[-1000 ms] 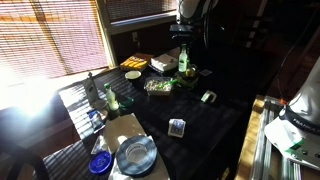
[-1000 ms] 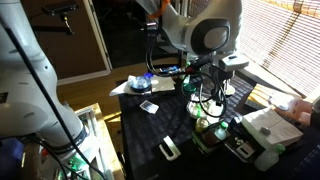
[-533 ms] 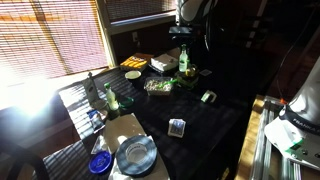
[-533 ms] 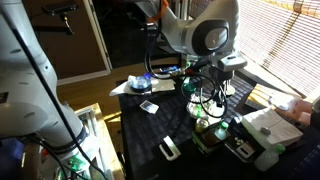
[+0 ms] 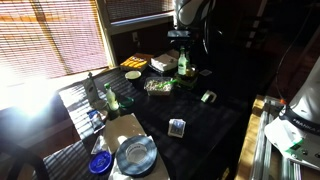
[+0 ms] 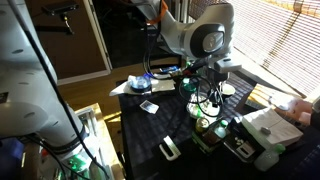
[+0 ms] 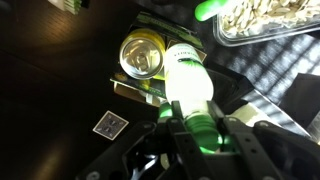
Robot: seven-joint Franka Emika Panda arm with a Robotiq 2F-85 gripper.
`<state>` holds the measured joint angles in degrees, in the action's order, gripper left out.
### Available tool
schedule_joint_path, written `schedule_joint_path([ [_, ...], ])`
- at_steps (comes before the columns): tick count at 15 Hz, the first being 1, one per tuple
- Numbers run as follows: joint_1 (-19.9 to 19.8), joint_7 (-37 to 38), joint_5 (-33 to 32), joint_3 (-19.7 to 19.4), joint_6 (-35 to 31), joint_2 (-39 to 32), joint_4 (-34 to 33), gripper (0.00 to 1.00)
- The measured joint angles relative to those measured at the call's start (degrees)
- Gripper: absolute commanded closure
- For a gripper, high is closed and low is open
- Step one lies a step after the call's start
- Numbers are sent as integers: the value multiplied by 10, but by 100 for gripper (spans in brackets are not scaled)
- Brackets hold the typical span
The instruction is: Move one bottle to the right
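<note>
Next, my gripper releases the light-green bottle in the small dark holder (image 5: pixel 186 75) (image 7: pixel 187 71) beside the gold-topped can.
The light-green bottle (image 7: pixel 190 92) with a whitish lower part stands between my gripper's fingers in the wrist view. My gripper (image 7: pixel 200 135) is shut on its green neck. In an exterior view the gripper (image 5: pixel 183 60) hangs over the far middle of the dark table with the bottle (image 5: pixel 183 70) in it, next to a food tray (image 5: pixel 158 86). In an exterior view from the opposite side the gripper (image 6: pixel 207 82) is partly hidden by cables.
A gold-topped can (image 7: pixel 140 55) stands just beside the bottle. A container of seeds (image 7: pixel 265 15) lies beyond it. Another green bottle (image 5: pixel 110 98) and a brownish bottle (image 5: pixel 90 88) stand near the window. A plate (image 5: pixel 135 155), blue bowl (image 5: pixel 100 163) and card (image 5: pixel 177 127) lie nearer.
The gripper with the bottle has shifted slightly downward; nothing else has moved.
</note>
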<state>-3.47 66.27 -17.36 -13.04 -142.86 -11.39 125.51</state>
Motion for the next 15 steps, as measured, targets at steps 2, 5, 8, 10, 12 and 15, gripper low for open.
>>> schedule_joint_path([
  [2, 0, 0, 5, 3, 1, -7, 0, 93],
  [5, 0, 0, 11, 4, 1, -27, -1, 93],
  [8, 0, 1, 19, 4, 1, -50, -1, 93],
  [10, 0, 1, 29, 4, 1, -63, -3, 93],
  [12, 0, 1, 39, 3, 1, -73, -5, 87],
  [15, 0, 1, 53, 3, 2, -83, -6, 40],
])
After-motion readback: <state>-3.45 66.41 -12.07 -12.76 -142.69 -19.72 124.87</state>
